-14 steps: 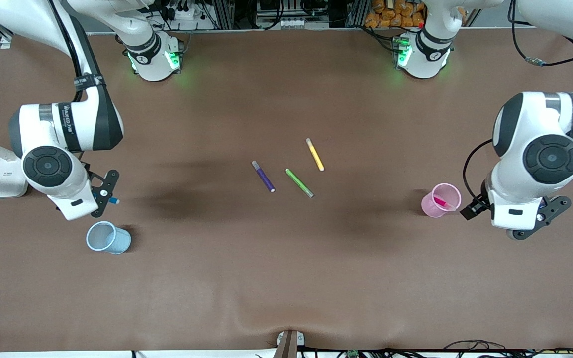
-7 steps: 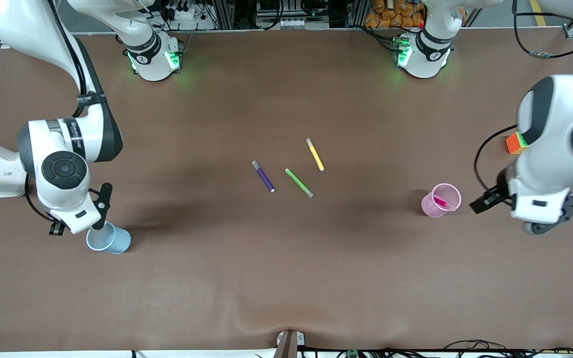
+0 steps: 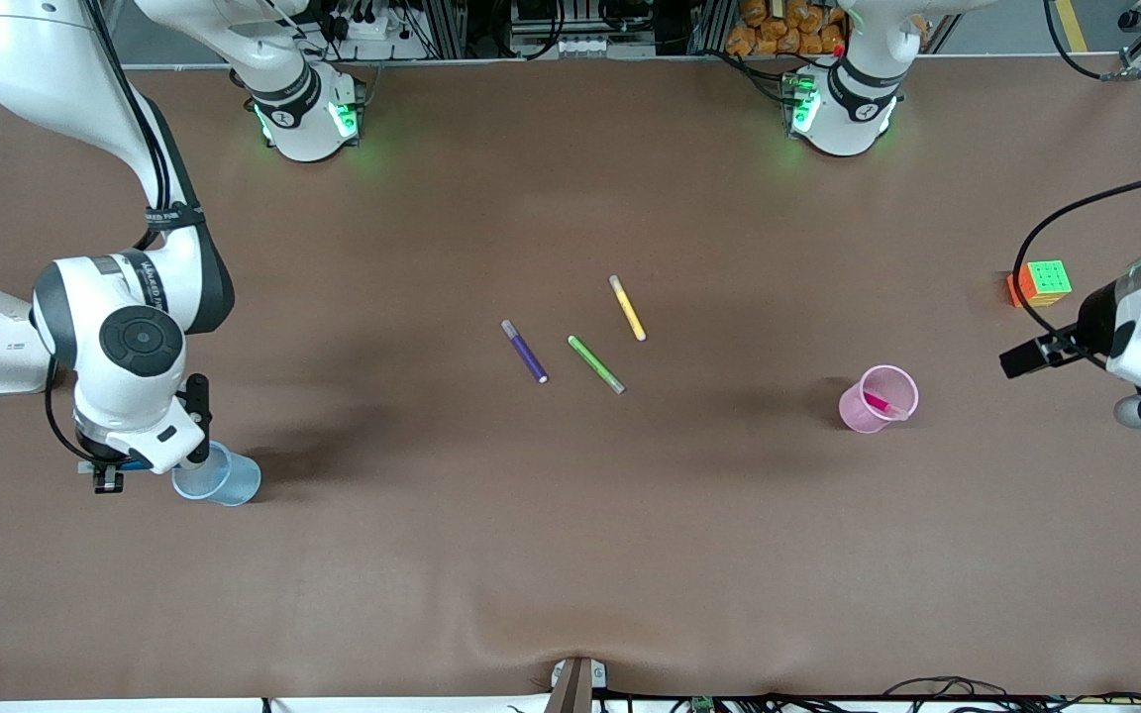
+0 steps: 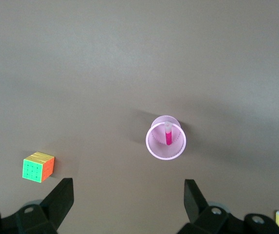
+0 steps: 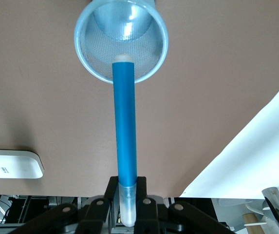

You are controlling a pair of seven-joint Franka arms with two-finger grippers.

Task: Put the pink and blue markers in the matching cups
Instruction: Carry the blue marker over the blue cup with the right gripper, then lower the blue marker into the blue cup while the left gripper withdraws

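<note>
Next, my right gripper releases the blue marker inside the pale blue cup (image 3: pixel 217 480) (image 5: pixel 121 41), so that it leans on the cup's rim.
My right gripper (image 5: pixel 128 204) is shut on the pale grey end of the blue marker (image 5: pixel 124 122). It holds the marker upright, with its tip over the mouth of the pale blue cup (image 5: pixel 95 58). In the front view this gripper (image 3: pixel 196 436) is right over the blue cup (image 3: pixel 229 480) at the right arm's end of the table. The pink marker (image 3: pixel 878 403) leans inside the pale pink cup (image 3: pixel 863 414). My left gripper (image 4: pixel 128 204) is open and empty, high over the table between the pink cup (image 4: pixel 155 146) and the left arm's end. The pink marker (image 4: pixel 168 136) also shows in that wrist view.
A dark purple pen (image 3: pixel 524 351), a green pen (image 3: pixel 595 364) and a yellow pen (image 3: pixel 627 308) lie mid-table. A colour cube (image 3: pixel 1044 282) sits near the left arm's end. A white flat object (image 3: pixel 6 356) lies at the right arm's end.
My right gripper has moved with the blue marker to over the blue cup. My left arm has drawn away from the pink cup toward its end of the table, uncovering the cube.
</note>
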